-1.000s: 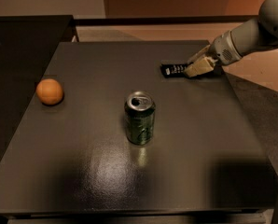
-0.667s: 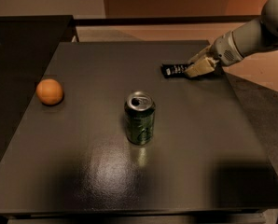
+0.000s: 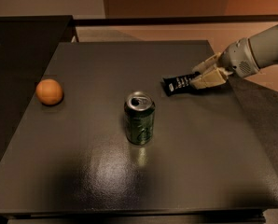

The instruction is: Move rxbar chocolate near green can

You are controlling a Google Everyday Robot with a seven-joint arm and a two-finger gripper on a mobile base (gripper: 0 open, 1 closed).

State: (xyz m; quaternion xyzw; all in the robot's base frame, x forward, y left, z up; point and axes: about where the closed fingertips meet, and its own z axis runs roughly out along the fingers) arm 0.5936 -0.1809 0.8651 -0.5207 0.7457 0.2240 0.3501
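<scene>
The rxbar chocolate will go down on the table (image 3: 172, 131) next to the green can, on the side that faces my gripper.
The rxbar chocolate (image 3: 177, 84) is a flat black wrapper with white lettering at the right of the dark table (image 3: 83, 171). My gripper (image 3: 199, 77) reaches in from the right edge, and its beige fingers (image 3: 209, 80) are shut on the bar's right end. The bar sticks out to the left of the fingers, at or just above the tabletop. The green can (image 3: 139, 118) stands upright in the middle of the table, with its silver top and opening showing. It is to the left of the bar and nearer the camera, with a gap between them.
An orange ball (image 3: 49, 92) lies near the table's left edge. A black counter (image 3: 22, 36) adjoins the table at the back left. The table's right edge runs below my arm (image 3: 262, 50).
My gripper has moved toward the camera with the bar in it, bringing the bar closer to the can. The can and the ball have not moved.
</scene>
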